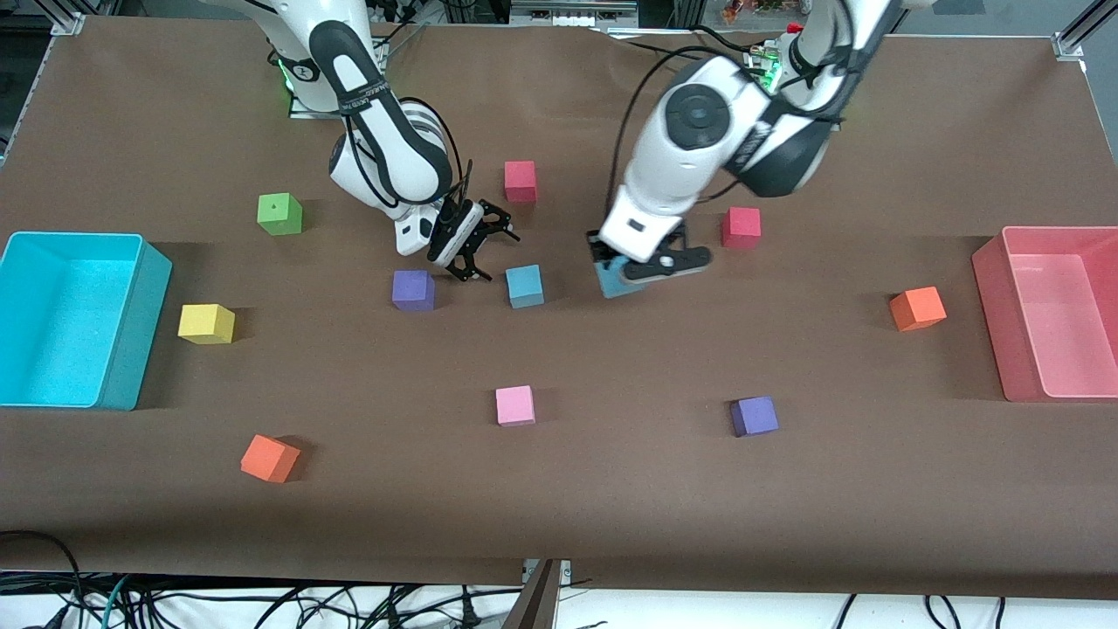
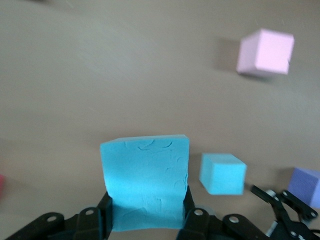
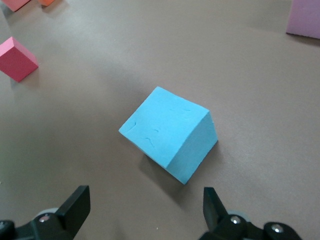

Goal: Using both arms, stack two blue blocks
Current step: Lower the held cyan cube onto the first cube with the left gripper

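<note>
The robot's left gripper should release its sky-blue block, now held high above the table, on top of the other sky-blue block (image 1: 526, 279) (image 2: 223, 159), beside the open right gripper.
One sky-blue block (image 1: 525, 286) rests on the brown table near the middle. It also shows in the right wrist view (image 3: 167, 138) and in the left wrist view (image 2: 223, 173). My right gripper (image 1: 476, 249) hangs open and empty just above the table beside this block, toward the right arm's end; its fingers (image 3: 75, 206) stand wide apart. My left gripper (image 1: 631, 273) is shut on the second sky-blue block (image 1: 617, 279), held high above the table toward the left arm's end of the first one. In the left wrist view this block (image 2: 146, 180) fills the space between the fingers (image 2: 104, 207).
A purple cube (image 1: 413, 290) lies beside my right gripper. Red cubes (image 1: 520, 181) (image 1: 741, 227) lie nearer the bases. A pink cube (image 1: 514, 405), purple cube (image 1: 754, 416), orange cubes (image 1: 269, 458) (image 1: 917, 308), yellow cube (image 1: 206, 323), green cube (image 1: 279, 214). Cyan bin (image 1: 122, 349) and pink bin (image 1: 1017, 349) at the table ends.
</note>
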